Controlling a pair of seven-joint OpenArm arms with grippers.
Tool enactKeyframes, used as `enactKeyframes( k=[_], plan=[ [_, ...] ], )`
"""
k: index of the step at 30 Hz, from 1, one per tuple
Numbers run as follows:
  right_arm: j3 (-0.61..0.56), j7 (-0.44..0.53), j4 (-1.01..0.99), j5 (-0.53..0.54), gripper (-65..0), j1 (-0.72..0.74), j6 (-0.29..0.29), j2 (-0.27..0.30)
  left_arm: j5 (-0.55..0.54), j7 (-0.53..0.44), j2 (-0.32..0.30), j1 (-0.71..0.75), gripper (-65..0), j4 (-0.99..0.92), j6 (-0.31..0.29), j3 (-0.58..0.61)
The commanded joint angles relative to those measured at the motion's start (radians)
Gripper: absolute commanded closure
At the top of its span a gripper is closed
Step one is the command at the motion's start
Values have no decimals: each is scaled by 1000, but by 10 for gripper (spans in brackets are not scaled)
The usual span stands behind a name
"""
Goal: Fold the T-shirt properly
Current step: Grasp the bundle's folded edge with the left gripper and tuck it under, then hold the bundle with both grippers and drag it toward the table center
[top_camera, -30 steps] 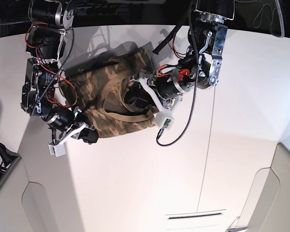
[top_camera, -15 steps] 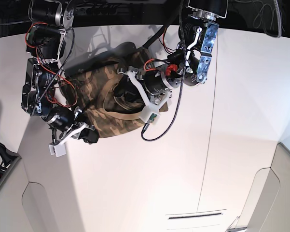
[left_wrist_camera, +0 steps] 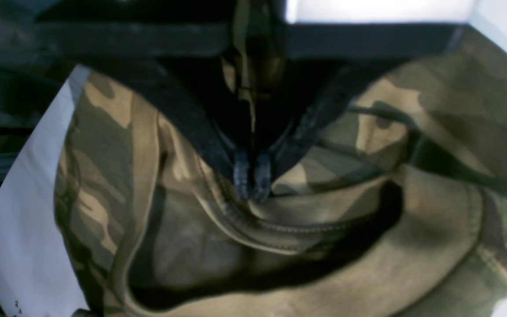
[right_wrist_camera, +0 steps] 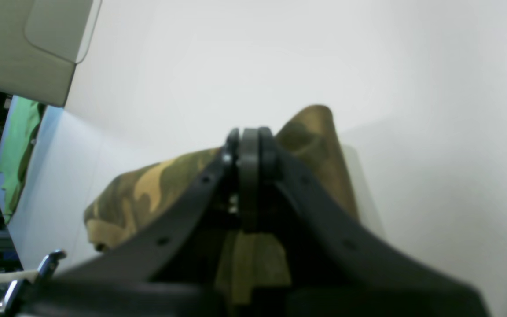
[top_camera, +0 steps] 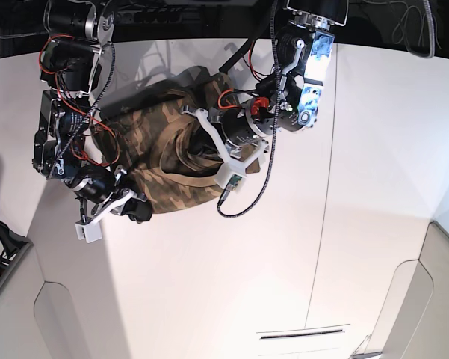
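The T-shirt lies at a slant with its collar bunched and the robot's right gripper holds only its far corner, so that gripper should take the T-shirt's side edge (top_camera: 122, 155) and pull it square.
The camouflage T-shirt (top_camera: 160, 161) lies crumpled at the back left of the white table. In the left wrist view my left gripper (left_wrist_camera: 251, 178) is pressed down into the T-shirt (left_wrist_camera: 412, 246), its fingertips shut together on a fold right at the tan ribbed collar (left_wrist_camera: 280, 229). In the base view the left gripper (top_camera: 196, 146) sits over the shirt's middle. My right gripper (top_camera: 138, 211) is at the shirt's far corner from my base, on the left in the base view. In the right wrist view the right gripper (right_wrist_camera: 249, 145) is shut, with camouflage cloth of the T-shirt (right_wrist_camera: 148, 185) caught between its fingers and bunched beyond them.
The white table (top_camera: 284, 262) stretches to the front and right, with a seam (top_camera: 325, 224) and a narrow slot (top_camera: 302, 334) near the front edge. A black cable (top_camera: 246, 202) loops down from the left arm. A green cloth (right_wrist_camera: 18, 145) hangs beyond the table's edge.
My left arm has swung inward across the shirt and lowered onto it, and its jaws have gone from open to shut at the collar. The right arm has stayed put.
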Motion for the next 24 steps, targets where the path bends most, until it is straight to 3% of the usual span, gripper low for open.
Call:
enactKeyframes(
  k=[1, 8, 18, 24],
  plan=[
    [0, 15, 15, 19, 0, 24, 8, 3, -17, -18, 8, -16, 0, 15, -4, 0],
    [0, 15, 15, 18, 0, 19, 8, 3, -16, -3, -16, -15, 0, 88, -24, -1],
    [0, 16, 15, 0, 0, -9, 8, 7, -16, 24, -145, 4, 0, 171, -23, -1],
    [0, 16, 15, 21, 0, -9, 8, 6, -16, 27, -199, 5, 0, 171, 17, -1]
  ],
)
